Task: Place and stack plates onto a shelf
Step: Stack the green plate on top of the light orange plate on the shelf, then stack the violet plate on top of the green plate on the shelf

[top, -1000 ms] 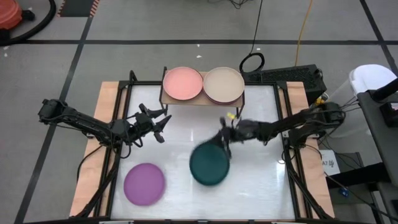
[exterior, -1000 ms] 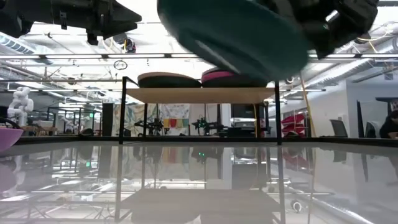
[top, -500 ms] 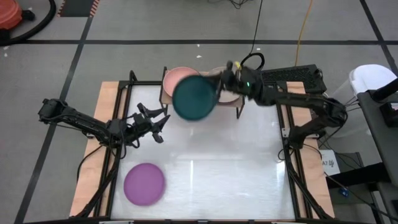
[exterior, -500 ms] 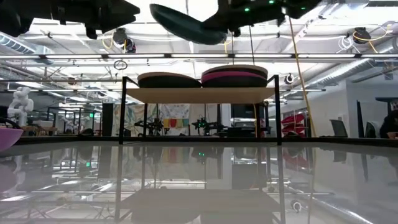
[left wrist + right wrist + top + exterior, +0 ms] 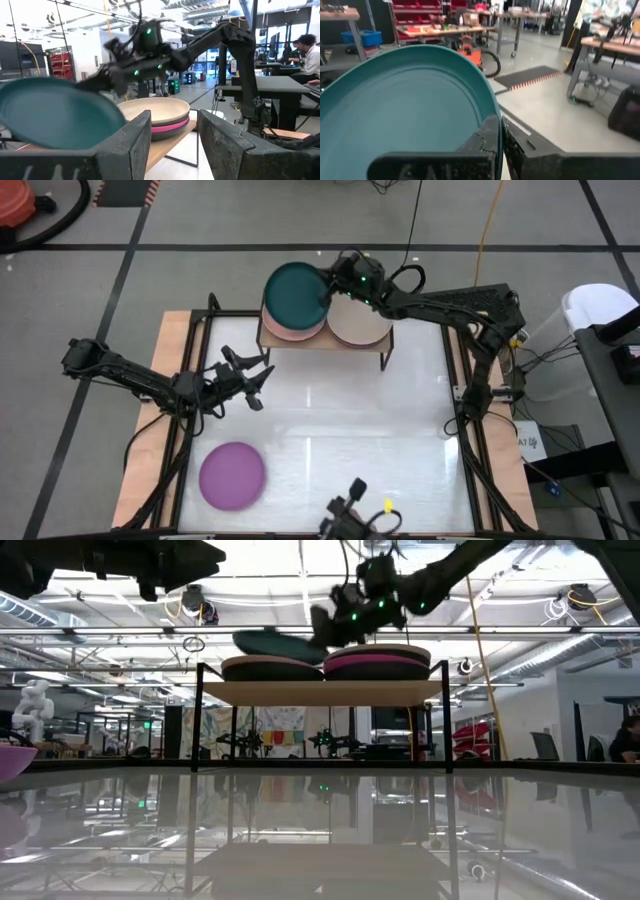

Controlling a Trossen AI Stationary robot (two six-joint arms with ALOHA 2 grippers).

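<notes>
Next, I close my left gripper on the purple plate's rim (image 5: 230,445) facing the shelf.
My right gripper (image 5: 331,287) is shut on a dark teal-green plate (image 5: 296,292), held over the salmon pink plate (image 5: 300,332) on the shelf's (image 5: 325,345) left half. In the low view the teal plate (image 5: 275,643) hovers close above that left stack (image 5: 270,669); whether they touch, I cannot tell. A beige plate (image 5: 360,325) tops the right stack, with a magenta one (image 5: 378,665) beneath it. A purple plate (image 5: 232,475) lies flat on the table near its left front corner. My left gripper (image 5: 255,380) waits open over the table's left part. My right gripper pinches the teal plate's rim (image 5: 495,117) between its two fingers, at the edge nearest the beige stack. The fingers (image 5: 485,137) reach in from the table's right, roughly level. The plate is lifted and slightly tilted, its free side higher over the salmon plate.
The shelf stands at the table's far edge on thin black legs (image 5: 197,720). Wooden rails (image 5: 175,360) run along the table's left and right sides. A small dark object with a yellow bit (image 5: 355,518) sits at the near edge. Bare white table lies between shelf and purple plate.
My right gripper has carried the teal plate from above the table's middle up and toward the far edge, then to the left over the shelf, and lowered it close above the salmon plate. The plate has levelled out from a steeper tilt. The gripper has stayed shut.
</notes>
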